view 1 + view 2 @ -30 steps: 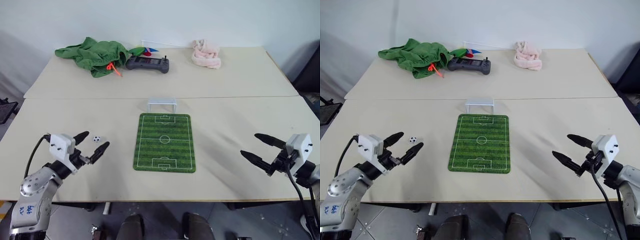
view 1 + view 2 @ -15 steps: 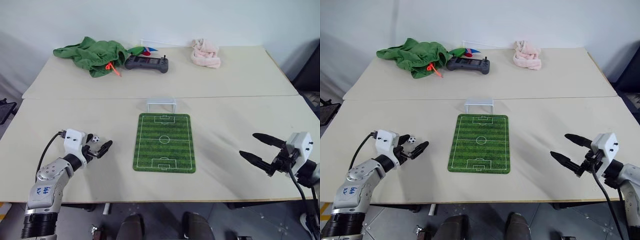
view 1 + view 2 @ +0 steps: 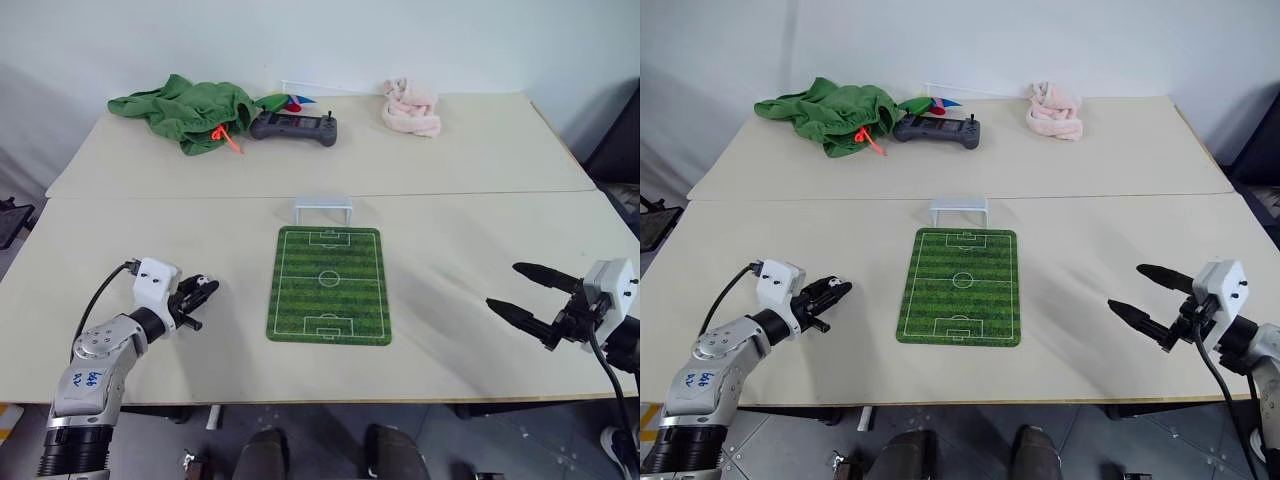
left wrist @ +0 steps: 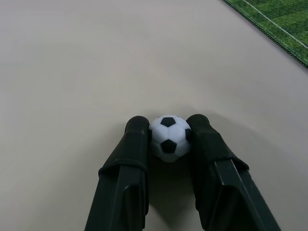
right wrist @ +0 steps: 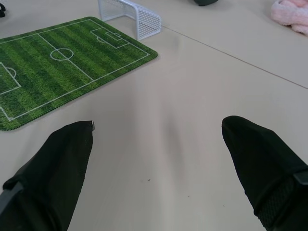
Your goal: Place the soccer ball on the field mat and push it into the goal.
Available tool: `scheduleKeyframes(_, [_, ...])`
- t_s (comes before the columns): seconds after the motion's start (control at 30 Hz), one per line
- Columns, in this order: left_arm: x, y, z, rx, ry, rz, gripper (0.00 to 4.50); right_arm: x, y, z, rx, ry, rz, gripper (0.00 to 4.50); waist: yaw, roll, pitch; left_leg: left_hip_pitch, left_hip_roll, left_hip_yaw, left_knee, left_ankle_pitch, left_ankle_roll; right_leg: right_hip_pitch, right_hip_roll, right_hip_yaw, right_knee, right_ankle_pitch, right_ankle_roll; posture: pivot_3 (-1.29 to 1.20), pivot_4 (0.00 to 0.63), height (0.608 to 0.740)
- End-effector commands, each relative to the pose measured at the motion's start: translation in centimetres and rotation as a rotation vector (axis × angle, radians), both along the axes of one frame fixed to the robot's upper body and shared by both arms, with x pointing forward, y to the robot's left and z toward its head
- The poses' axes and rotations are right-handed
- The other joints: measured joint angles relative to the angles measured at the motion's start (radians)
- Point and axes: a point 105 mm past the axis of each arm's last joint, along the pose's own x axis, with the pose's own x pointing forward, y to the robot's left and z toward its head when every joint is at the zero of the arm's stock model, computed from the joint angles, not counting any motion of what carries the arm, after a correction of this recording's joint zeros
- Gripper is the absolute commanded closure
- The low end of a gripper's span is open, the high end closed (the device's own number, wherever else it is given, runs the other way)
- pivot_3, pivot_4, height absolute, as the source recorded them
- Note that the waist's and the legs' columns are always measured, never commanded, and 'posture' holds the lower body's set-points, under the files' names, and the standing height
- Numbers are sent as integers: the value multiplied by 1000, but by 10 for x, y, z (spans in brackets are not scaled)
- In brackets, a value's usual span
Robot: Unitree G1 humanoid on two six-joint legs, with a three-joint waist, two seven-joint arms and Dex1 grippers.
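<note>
The robot's left gripper needs to release the soccer ball on the white penalty box line (image 3: 331,318) at the near end of the field mat.
The soccer ball (image 4: 168,137), white with black patches, sits on the beige table between the two black fingertips of my left gripper (image 3: 203,290), which is shut on it. This is left of the field mat (image 3: 328,285), a green striped mat with white pitch lines. The goal (image 3: 323,210), a small white frame, stands at the mat's far short edge. My right gripper (image 3: 503,284) hovers open above the table to the right of the mat, with nothing between its fingers (image 5: 57,163).
At the far side of the table lie a green cloth (image 3: 185,108), a dark handheld controller (image 3: 293,127), a small flag (image 3: 290,100) and a pink cloth (image 3: 411,107). A seam (image 3: 480,193) between two tabletops runs just behind the goal.
My left gripper has sunk to the table around the ball and closed its fingers on it. The right gripper has stayed put.
</note>
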Motion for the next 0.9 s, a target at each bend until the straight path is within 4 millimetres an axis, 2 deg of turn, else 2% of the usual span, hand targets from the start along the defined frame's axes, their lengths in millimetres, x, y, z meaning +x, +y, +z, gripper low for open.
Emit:
scheduleKeyframes(0.03, [-12, -31, 11, -8, -63, -217, 3619, -8, -4, 14, 10, -29, 20, 0, 3, 0, 0, 0, 0, 0, 0, 0, 0, 0, 0, 0, 0, 0, 0, 0, 150, 740])
scheduleKeyframes(0.1, [-17, -45, 17, -28, -93, -313, 3619, -13, -2, 13, 8, -22, 45, 0, 9, 0, 0, 0, 0, 1, 0, 0, -1, 0, 0, 0, -1, 0, 0, 0, 150, 740])
scheduleKeyframes(0.27, [-38, -101, 25, -32, -118, -614, 3619, -27, 4, 12, 34, -40, 77, 0, 19, 0, 0, -1, 0, 0, 3, 0, 0, 0, 0, 0, -1, 1, 0, 0, 150, 740])
scheduleKeyframes(0.37, [-38, -114, 32, -37, -153, -666, 3619, -34, 9, 11, 60, -38, 79, 0, 20, 0, 0, -2, 1, 0, 6, -1, -1, 0, 1, 1, -1, 2, 0, 0, 150, 740])
scheduleKeyframes(0.43, [-39, -130, 38, -42, -176, -736, 3619, -39, 16, 8, 73, -29, 74, 0, 19, 0, 0, -2, 1, 1, 6, -2, 0, 0, 1, 1, -1, 2, 1, 0, 150, 740])
scheduleKeyframes(0.53, [-42, -148, 37, -36, -176, -823, 3619, -45, 26, 7, 82, -43, 78, 0, 16, 0, 0, -2, 1, 1, 7, -3, 1, 0, 1, 2, -1, 2, 1, 0, 150, 740])
scheduleKeyframes(0.6, [-41, -156, 35, -26, -176, -859, 3619, -51, 33, 2, 45, -45, 116, 0, 16, 0, 0, -2, 1, 2, 7, -3, 1, 0, 1, 3, -1, 2, 1, 0, 150, 740])
scheduleKeyframes(0.73, [-43, -166, 22, 17, -136, -942, 3619, -79, 51, -17, -9, 2, 258, 0, 19, 0, 0, -2, 1, 2, 7, -3, 1, 0, 2, 3, -2, 2, 1, 0, 150, 740])
scheduleKeyframes(0.9, [-39, -170, 6, 65, -106, -971, 3619, -78, 50, -27, -23, -1, 191, 0, 17, -1, 0, -3, 1, 3, 9, -4, 2, 0, 2, 4, -4, 3, 2, 0, 150, 740])
